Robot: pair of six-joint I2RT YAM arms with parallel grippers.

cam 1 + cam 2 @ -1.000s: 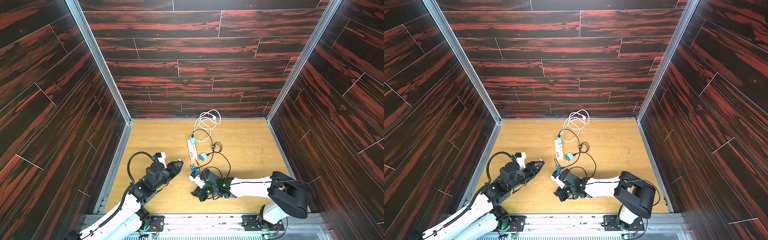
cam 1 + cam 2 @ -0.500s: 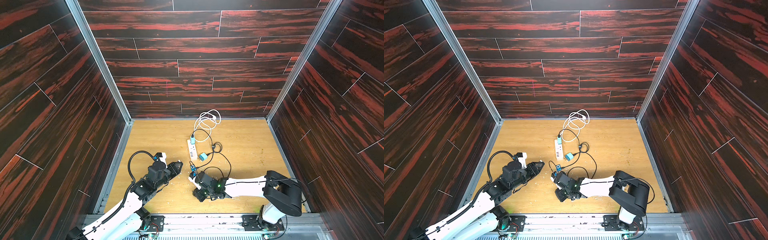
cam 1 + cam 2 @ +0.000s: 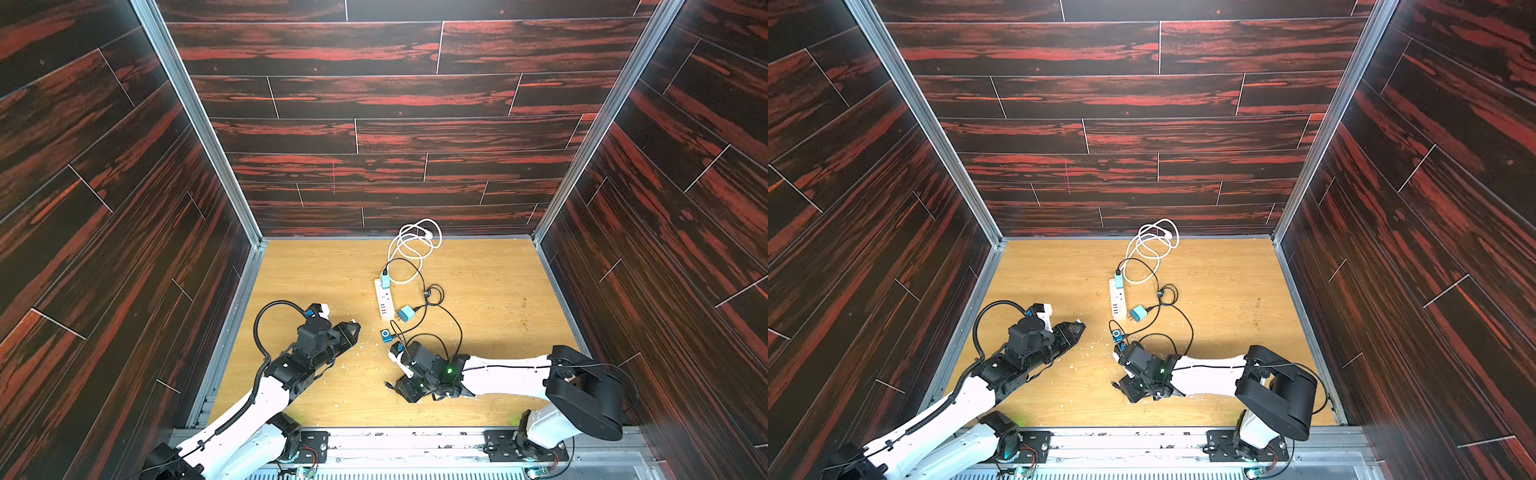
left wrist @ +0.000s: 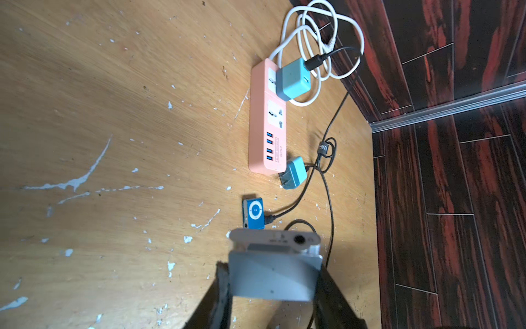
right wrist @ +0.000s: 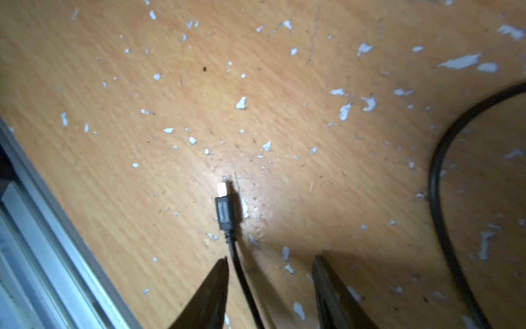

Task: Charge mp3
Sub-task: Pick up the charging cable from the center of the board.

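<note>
My right fingers straddle the thin cable behind the plug; I will shift forward and grip the plug's black housing (image 5: 225, 213) before lifting.
My left gripper (image 4: 273, 273) is shut on a silver mp3 (image 4: 274, 256), held well above the wooden floor with its socket edge facing away from the wrist. A small blue mp3 (image 3: 386, 335) lies on the floor just beyond it, with a black cable plugged into its side. My right gripper (image 5: 271, 257) stands open low over the floor. A black charging cable (image 5: 242, 282) runs between its jaws, untouched. The cable's small plug (image 5: 225, 209) lies flat on the floor just past the fingertips.
A pink power strip (image 4: 266, 125) lies mid-floor with a teal adapter (image 4: 291, 81) plugged in. A second teal adapter (image 4: 296, 175) lies loose at its near end. A coiled white cord (image 3: 415, 245) sits by the back wall. Black cable loops (image 3: 440, 328) trail beside the right arm.
My right gripper has gone from shut to open, and the cable plug now lies free on the floor. The left arm with the silver mp3 has barely moved.
</note>
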